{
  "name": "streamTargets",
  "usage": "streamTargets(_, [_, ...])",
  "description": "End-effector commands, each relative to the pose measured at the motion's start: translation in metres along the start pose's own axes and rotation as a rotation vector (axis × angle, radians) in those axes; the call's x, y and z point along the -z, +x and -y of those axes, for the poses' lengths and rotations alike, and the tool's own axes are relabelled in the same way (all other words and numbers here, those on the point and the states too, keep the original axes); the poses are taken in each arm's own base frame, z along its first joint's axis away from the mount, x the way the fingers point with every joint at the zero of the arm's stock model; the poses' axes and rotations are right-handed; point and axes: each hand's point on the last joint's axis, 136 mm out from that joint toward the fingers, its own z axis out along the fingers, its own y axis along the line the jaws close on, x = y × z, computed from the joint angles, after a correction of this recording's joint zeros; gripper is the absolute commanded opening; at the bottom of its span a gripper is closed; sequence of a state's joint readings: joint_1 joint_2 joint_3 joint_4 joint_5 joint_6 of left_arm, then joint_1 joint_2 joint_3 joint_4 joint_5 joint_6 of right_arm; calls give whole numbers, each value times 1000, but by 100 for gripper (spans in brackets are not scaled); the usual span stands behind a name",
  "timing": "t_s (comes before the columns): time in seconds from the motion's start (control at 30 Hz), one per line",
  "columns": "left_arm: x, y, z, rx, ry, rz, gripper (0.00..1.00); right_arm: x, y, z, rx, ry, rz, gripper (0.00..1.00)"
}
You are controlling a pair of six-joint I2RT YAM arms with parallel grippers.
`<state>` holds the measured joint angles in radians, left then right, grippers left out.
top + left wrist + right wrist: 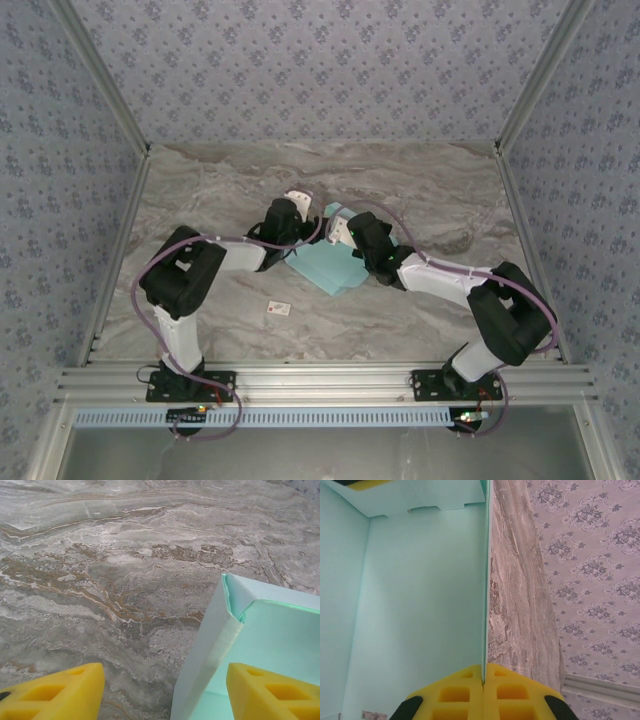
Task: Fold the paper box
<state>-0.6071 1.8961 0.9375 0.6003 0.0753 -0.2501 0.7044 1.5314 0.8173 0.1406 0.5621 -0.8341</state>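
Observation:
I need to pinch the box's side (pixel 206 662) beside the paper box's corner with my left gripper while my right gripper holds the raised panel, as the folded layers gape at that corner.
The paper box (pixel 335 268) is mint card lying partly folded at the middle of the marble table, between my two wrists. In the left wrist view one wall of the paper box (pixel 212 650) stands upright between my yellow fingers, touching neither. My left gripper (pixel 165 695) is open, at the box's far left corner (pixel 301 205). My right gripper (pixel 483 682) is shut on the thin edge of a raised panel (pixel 420 605), which stands on edge from its pads. In the top view the right gripper (pixel 340 225) sits at the box's far side.
A tiny white tag with a red mark (pixel 279 309) lies on the table in front of the box. Patterned walls (pixel 320 70) close in the back and both sides. An aluminium rail (pixel 320 380) runs along the near edge.

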Motion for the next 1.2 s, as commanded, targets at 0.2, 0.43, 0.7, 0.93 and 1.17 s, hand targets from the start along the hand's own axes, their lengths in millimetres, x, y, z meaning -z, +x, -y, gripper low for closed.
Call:
streamTargets(0.2, [-12,-21,15,-48,79,11,63,4,3,8,11,2,-25,0])
streamTargets(0.43, [-25,-21,12,-41,67,0,52,5,2,8,11,1,-22,0])
streamTargets(0.7, [-29,-16,10,-34,64,-12,45,5,1,10,12,3,-20,0])
streamTargets(0.93, [-33,-16,10,-23,60,-19,40,5,1,10,12,3,-20,0])
streamTargets(1.17, [-36,-22,10,11,54,1,34,5,1,8,9,-4,-18,0])
